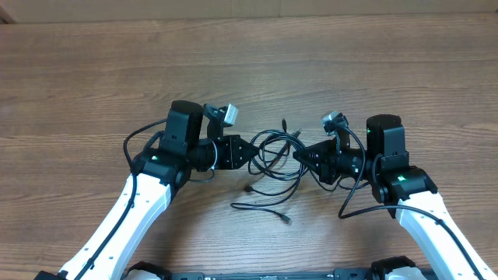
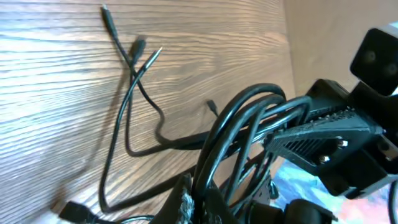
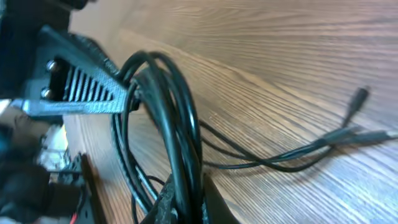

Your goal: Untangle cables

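My left gripper will open, as it pinches several cable loops that my right gripper also clamps, and take fewer strands of cable further into the bundle (image 1: 274, 161).
The cables (image 1: 274, 152) are thin black cords looped in a bundle between my two grippers, held a little above the wooden table. My left gripper (image 1: 250, 152) is shut on the left side of the bundle; its wrist view shows the loops (image 2: 239, 134) rising from the pinched fingers (image 2: 200, 205). My right gripper (image 1: 299, 153) is shut on the right side; its wrist view shows the loops (image 3: 180, 124) clamped between the fingers (image 3: 186, 202). Loose strands with plug ends trail toward the front (image 1: 268, 204), and they also show in the left wrist view (image 2: 134, 53) and the right wrist view (image 3: 357, 99).
The wooden table (image 1: 249, 70) spreads all around. A cardboard wall runs along the far edge (image 1: 311, 8). Each arm's own thicker black wire loops beside it (image 1: 128, 148) (image 1: 358, 198).
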You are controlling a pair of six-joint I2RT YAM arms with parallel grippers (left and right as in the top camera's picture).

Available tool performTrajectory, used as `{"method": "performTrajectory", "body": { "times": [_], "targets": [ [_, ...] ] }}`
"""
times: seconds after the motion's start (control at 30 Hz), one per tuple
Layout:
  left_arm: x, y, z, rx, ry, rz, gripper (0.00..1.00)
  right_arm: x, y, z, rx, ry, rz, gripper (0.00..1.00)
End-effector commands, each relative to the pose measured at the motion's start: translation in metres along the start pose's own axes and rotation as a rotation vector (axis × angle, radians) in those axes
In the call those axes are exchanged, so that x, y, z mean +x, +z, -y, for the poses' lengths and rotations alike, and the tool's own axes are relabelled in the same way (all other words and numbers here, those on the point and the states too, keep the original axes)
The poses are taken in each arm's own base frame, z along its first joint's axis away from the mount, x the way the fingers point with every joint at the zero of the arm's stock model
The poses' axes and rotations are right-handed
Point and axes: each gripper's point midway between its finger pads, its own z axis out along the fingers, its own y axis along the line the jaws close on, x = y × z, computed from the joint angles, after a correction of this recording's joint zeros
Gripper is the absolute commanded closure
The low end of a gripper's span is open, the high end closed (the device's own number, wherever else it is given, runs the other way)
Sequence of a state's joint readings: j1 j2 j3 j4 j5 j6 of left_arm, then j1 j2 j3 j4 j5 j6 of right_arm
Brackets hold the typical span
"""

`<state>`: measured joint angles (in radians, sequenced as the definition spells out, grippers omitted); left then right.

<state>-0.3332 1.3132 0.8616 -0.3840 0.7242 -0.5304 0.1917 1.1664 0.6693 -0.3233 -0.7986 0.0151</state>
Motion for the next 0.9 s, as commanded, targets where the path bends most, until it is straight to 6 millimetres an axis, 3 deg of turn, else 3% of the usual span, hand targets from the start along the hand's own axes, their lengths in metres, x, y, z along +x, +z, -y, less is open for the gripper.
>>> {"method": "performTrajectory", "body": {
  "times": [0.0, 0.3, 0.37, 0.43, 0.5, 0.57, 0.67, 0.73, 0.87],
  "targets": [
    [-0.014, -0.009, -0.018, -0.077, -0.067, 0.064, 0.96, -0.008, -0.005, 0.023, 0.132, 0.102, 0.039, 0.96],
    [-0.008, -0.008, -0.007, -0.016, 0.007, 0.028, 0.96, -0.013, -0.012, 0.051, 0.282, 0.346, 0.107, 0.96],
    [0.000, -0.009, 0.011, 0.088, 0.138, -0.017, 0.96, -0.013, -0.014, 0.055, 0.304, 0.446, 0.130, 0.96],
    [0.007, -0.011, 0.023, 0.165, 0.224, -0.046, 0.96, -0.013, -0.014, 0.055, 0.301, 0.472, 0.134, 0.89],
    [0.013, -0.013, 0.033, 0.230, 0.293, -0.065, 0.96, -0.013, -0.013, 0.054, 0.297, 0.471, 0.133, 0.96],
    [0.013, -0.013, 0.033, 0.231, 0.297, -0.065, 0.96, -0.013, -0.013, 0.053, 0.289, 0.471, 0.130, 0.96],
    [0.010, -0.012, 0.029, 0.205, 0.252, -0.058, 0.96, -0.020, -0.010, 0.041, 0.213, 0.446, 0.134, 0.96],
    [0.006, -0.010, 0.019, 0.138, 0.124, -0.045, 0.96, -0.027, -0.008, 0.028, 0.137, 0.419, 0.139, 0.96],
    [0.004, -0.009, 0.018, 0.127, -0.004, -0.046, 0.86, -0.045, -0.008, -0.002, -0.033, 0.375, 0.160, 0.96]
  ]
}}
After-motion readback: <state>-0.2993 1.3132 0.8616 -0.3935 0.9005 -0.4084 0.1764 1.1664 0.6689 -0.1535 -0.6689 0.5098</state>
